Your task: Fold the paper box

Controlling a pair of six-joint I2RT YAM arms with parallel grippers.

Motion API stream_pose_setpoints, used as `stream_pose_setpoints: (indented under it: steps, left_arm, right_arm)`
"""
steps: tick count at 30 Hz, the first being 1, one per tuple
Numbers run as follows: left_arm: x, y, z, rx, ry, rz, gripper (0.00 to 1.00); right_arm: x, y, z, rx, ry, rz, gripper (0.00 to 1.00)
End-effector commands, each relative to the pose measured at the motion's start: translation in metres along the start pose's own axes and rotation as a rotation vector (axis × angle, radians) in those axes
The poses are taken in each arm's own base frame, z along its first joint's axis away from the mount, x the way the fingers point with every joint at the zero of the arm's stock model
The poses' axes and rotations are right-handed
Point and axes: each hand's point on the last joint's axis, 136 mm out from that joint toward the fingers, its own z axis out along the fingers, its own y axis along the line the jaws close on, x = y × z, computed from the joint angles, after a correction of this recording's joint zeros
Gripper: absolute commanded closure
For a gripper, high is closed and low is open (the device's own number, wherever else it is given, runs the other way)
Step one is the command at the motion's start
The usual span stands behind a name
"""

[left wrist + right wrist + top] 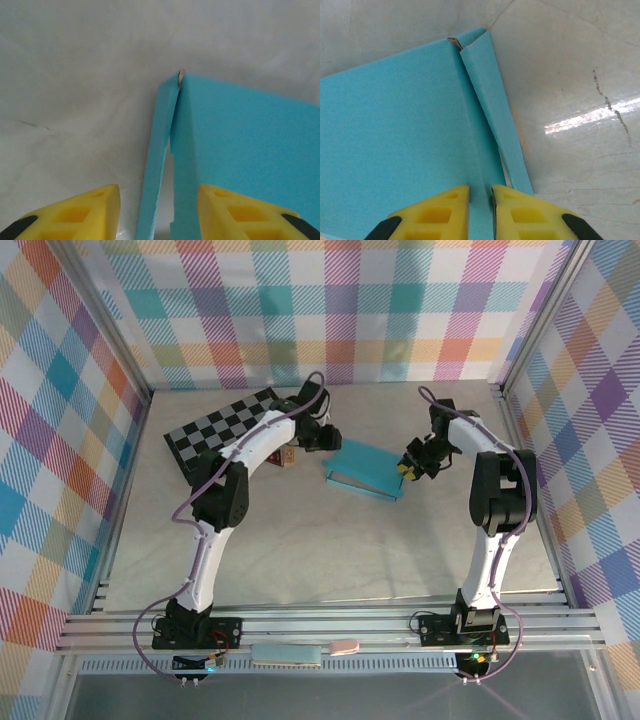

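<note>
Next, I close my left gripper to pinch the lid's edge (184, 167) beside the loose side flap, because the paper box lies crooked and that flap gapes from the lid.
The paper box (362, 468) is a flat turquoise box lying mid-table, slightly askew. My left gripper (326, 443) is at its left end. In the left wrist view the yellow fingers (85, 212) stand open, with a loose side flap (157, 165) and the box's edge (250, 140) in the gap between them, neither pad touching. My right gripper (408, 469) is at the box's right end. Its two pads (440, 212) are nearly together, pinching a narrow strip of the box (395, 135) beside a loose flap (495, 120).
A black-and-grey checkerboard (215, 430) lies at the back left, partly under the left arm, with a small brown object (288, 455) beside it. Plaid walls enclose the table on three sides. Bare pale tabletop (330, 550) stretches in front of the box.
</note>
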Motion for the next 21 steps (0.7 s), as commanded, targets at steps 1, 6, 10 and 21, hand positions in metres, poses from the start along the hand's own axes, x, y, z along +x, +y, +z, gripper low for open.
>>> stream_pose_setpoints:
  steps: [1, 6, 10, 21]
  left_arm:
    - [0.008, -0.023, -0.011, 0.092, 0.032, 0.030, 0.53]
    - [0.015, -0.026, 0.002, 0.102, 0.031, 0.013, 0.53]
    - [0.018, -0.025, 0.002, 0.099, 0.028, -0.002, 0.54]
    - [0.049, -0.011, 0.016, 0.077, 0.076, -0.041, 0.71]
  right_arm:
    - [-0.001, -0.007, 0.007, 0.042, 0.018, -0.009, 0.82]
    - [-0.001, -0.008, 0.007, 0.054, 0.026, -0.025, 0.81]
    - [0.001, -0.011, 0.007, 0.064, 0.030, -0.030, 0.81]
    - [0.004, -0.010, -0.004, 0.077, 0.021, -0.067, 0.75]
